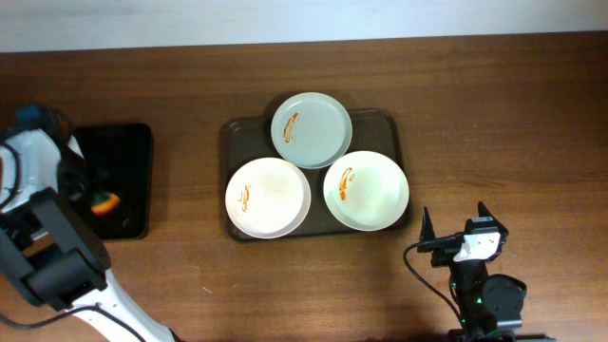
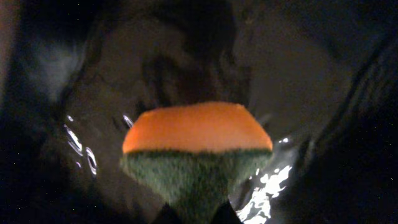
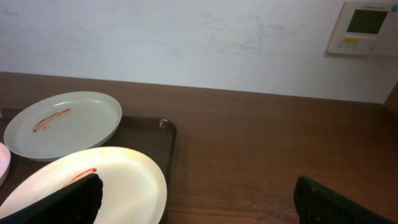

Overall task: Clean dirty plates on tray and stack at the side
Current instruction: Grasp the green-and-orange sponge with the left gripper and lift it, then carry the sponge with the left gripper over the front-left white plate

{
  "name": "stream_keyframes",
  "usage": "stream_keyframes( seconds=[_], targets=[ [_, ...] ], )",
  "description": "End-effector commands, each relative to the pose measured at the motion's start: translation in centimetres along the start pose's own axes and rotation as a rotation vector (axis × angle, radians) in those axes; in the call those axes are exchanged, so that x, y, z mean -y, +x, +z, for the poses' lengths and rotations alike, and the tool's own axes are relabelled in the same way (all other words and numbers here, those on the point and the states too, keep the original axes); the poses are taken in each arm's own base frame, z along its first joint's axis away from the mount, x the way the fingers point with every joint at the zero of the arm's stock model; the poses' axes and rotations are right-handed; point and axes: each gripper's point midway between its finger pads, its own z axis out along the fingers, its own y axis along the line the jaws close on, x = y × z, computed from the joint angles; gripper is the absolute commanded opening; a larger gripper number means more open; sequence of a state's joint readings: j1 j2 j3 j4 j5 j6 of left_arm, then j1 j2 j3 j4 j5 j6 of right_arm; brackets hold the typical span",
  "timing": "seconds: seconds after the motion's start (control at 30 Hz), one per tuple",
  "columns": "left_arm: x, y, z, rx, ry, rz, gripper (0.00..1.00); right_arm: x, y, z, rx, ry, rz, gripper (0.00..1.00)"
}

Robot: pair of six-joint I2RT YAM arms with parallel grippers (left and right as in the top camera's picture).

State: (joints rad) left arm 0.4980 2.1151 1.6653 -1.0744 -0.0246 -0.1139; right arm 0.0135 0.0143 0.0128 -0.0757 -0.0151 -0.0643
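I need to release the sponge from my left gripper on the plate (image 1: 273, 212) nearest the small black tray, beside its smear. The sponge is now over that small black tray.
Three white plates lie on the dark brown tray (image 1: 392, 122): a back one (image 1: 312, 129), a front left one (image 1: 268, 197) and a front right one (image 1: 367, 190), each with a small orange-red smear. My left gripper (image 1: 93, 193) is over the small black tray at the far left, shut on an orange and green sponge (image 2: 197, 143). My right gripper (image 1: 454, 231) is open and empty over the table, just right of the brown tray's front right corner. The right wrist view shows the front right plate (image 3: 118, 177) and the back plate (image 3: 65, 124).
The small black tray (image 1: 128, 152) sits on the left of the wooden table, glossy and wet-looking in the left wrist view (image 2: 74, 93). A white wall with a wall panel (image 3: 364, 28) stands behind the table. Bare wood (image 1: 494, 123) lies right of the brown tray.
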Motion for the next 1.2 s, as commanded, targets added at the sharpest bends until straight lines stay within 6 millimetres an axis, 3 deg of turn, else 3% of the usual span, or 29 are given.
stream_keyframes(
  seconds=[0.0, 0.07, 0.13, 0.17, 0.2, 0.23, 0.33, 0.4, 0.43, 0.47, 0.6, 0.63, 0.67, 0.7, 0.73, 0.8, 0.87, 0.9, 0.93, 0.97, 1.07, 1.13, 1.17],
  targets=[
    [2.5, -3.4, -10.6, 0.157, 0.163, 0.007, 0.00, 0.3, 0.3, 0.0, -0.005, 0.016, -0.006, 0.98],
    [5.4, -3.8, -16.6, 0.241, 0.350, 0.038, 0.00, 0.3, 0.3, 0.0, -0.005, 0.016, -0.006, 0.98],
    [5.6, -3.8, -18.2, 0.278, 0.363, 0.045, 0.00, 0.3, 0.3, 0.0, -0.005, 0.016, -0.006, 0.98],
    [4.9, -3.9, -17.9, 0.277, 0.321, 0.038, 0.00, 0.3, 0.3, 0.0, -0.005, 0.016, -0.006, 0.98],
    [3.7, -3.7, -16.5, 0.250, 0.239, 0.026, 0.00, 0.3, 0.3, 0.0, -0.005, 0.016, -0.006, 0.98],
    [2.6, -3.5, -13.9, 0.212, 0.143, 0.021, 0.00, 0.3, 0.3, 0.0, -0.005, 0.016, -0.006, 0.98],
    [2.5, -1.1, -4.9, 0.065, 0.118, 0.019, 0.00, 0.3, 0.3, 0.0, -0.005, 0.016, -0.006, 0.98],
    [2.5, -0.5, -4.0, 0.047, 0.117, 0.019, 0.00, 0.3, 0.3, 0.0, -0.005, 0.016, -0.006, 0.98],
    [2.5, -0.8, -5.6, 0.062, 0.119, 0.019, 0.00, 0.3, 0.3, 0.0, -0.005, 0.016, -0.006, 0.99],
    [2.8, -1.7, -8.9, 0.110, 0.140, 0.021, 0.00, 0.3, 0.3, 0.0, -0.005, 0.016, -0.006, 0.98],
    [6.4, -3.0, -24.3, 0.399, 0.391, 0.085, 0.00, 0.3, 0.3, 0.0, -0.005, 0.016, -0.006, 0.99],
    [5.9, -3.0, -25.9, 0.451, 0.372, 0.086, 0.00, 0.3, 0.3, 0.0, -0.005, 0.016, -0.006, 0.98],
    [4.4, -3.0, -25.8, 0.462, 0.282, 0.064, 0.00, 0.3, 0.3, 0.0, -0.005, 0.016, -0.006, 0.98],
    [3.9, -2.8, -25.1, 0.441, 0.248, 0.053, 0.00, 0.3, 0.3, 0.0, -0.005, 0.016, -0.006, 0.98],
    [3.8, -2.8, -22.9, 0.391, 0.232, 0.048, 0.00, 0.3, 0.3, 0.0, -0.005, 0.016, -0.006, 0.98],
    [3.5, -2.3, -15.1, 0.241, 0.175, 0.040, 0.00, 0.3, 0.3, 0.0, -0.005, 0.016, -0.006, 0.98],
    [2.4, -0.4, -6.5, 0.085, 0.088, 0.032, 0.00, 0.3, 0.3, 0.0, -0.005, 0.016, -0.006, 0.98],
    [2.3, -0.1, -5.2, 0.059, 0.085, 0.029, 0.00, 0.3, 0.3, 0.0, -0.005, 0.016, -0.006, 0.98],
    [2.3, -0.2, -5.8, 0.062, 0.089, 0.041, 0.00, 0.3, 0.3, 0.0, -0.005, 0.016, -0.006, 0.98],
    [2.4, -0.9, -8.3, 0.101, 0.095, 0.041, 0.00, 0.3, 0.3, 0.0, -0.005, 0.016, -0.006, 0.98],
    [5.6, -1.9, -18.8, 0.267, 0.305, 0.073, 0.00, 0.3, 0.3, 0.0, -0.005, 0.016, -0.006, 0.98],
    [9.2, -1.5, -29.1, 0.491, 0.554, 0.169, 0.00, 0.3, 0.3, 0.0, -0.005, 0.016, -0.006, 0.98],
    [9.7, -1.0, -31.7, 0.556, 0.595, 0.199, 0.00, 0.3, 0.3, 0.0, -0.005, 0.016, -0.006, 0.98]
  ],
)
